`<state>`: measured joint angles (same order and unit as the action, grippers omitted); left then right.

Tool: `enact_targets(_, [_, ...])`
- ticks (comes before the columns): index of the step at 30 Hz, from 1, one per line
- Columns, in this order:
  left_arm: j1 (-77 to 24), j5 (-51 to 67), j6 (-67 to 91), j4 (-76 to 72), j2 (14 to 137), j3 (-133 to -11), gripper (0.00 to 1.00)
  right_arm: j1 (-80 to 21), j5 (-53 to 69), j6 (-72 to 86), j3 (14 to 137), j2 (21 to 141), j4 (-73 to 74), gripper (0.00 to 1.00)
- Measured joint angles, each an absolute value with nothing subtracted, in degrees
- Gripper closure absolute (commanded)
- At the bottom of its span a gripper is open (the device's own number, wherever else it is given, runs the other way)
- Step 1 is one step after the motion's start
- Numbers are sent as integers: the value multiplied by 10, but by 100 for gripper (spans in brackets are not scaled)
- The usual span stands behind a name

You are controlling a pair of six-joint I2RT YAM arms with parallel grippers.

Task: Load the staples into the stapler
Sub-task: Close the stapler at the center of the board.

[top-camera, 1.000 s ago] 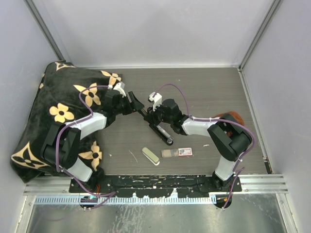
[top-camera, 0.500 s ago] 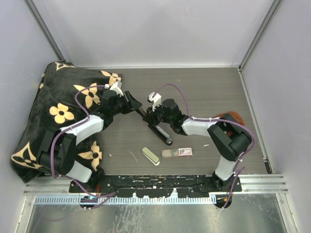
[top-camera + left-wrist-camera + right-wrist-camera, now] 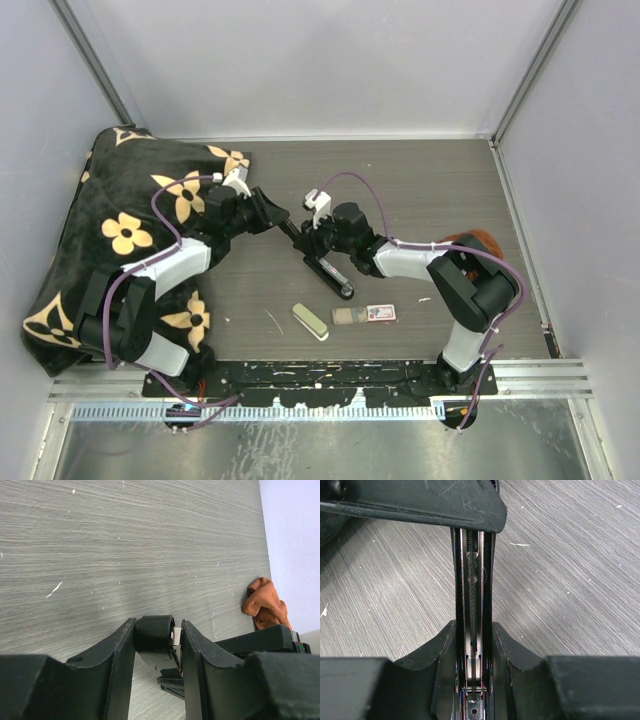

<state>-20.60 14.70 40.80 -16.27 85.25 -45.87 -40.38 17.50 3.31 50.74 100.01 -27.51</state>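
I will use my left gripper to fold the top part of the black stapler, now opened at the table's middle, back over its base [image 3: 328, 276], just behind the cream-green oblong and the staples.
The black stapler [image 3: 325, 265] lies opened at the table's middle, held by both grippers. My left gripper [image 3: 276, 221] is shut on the rounded end of its lid [image 3: 154, 632]. My right gripper [image 3: 318, 243] is shut on the sides of the open magazine channel [image 3: 472, 595], where the spring rod shows; a finger of my left gripper crosses above it. The staples [image 3: 346, 317], a short silvery strip, lie on the table near the front edge, beside their small red-and-white box [image 3: 381, 313], away from both grippers.
A cream-green oblong [image 3: 310, 321] lies left of the staples. A black cloth with tan flowers [image 3: 100, 230] covers the left side under the left arm. An orange rag [image 3: 478, 240] lies behind the right arm and also shows in the left wrist view [image 3: 265, 605]. Walls enclose the table.
My left gripper has risen a little and closed on the lid end. The right arm and the things on the table have not moved.
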Motion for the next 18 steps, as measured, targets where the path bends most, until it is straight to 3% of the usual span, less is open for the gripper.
enact_targets(3, [-206,152,393,-170,853,-458,93,-404,172,33,516,1000,-259,61])
enact_targets(7, [-212,157,358,-168,853,-458,97,-404,170,36,523,1000,-247,51])
enact_targets(18, [-281,96,239,-143,840,-469,98,-404,154,49,518,969,-216,47])
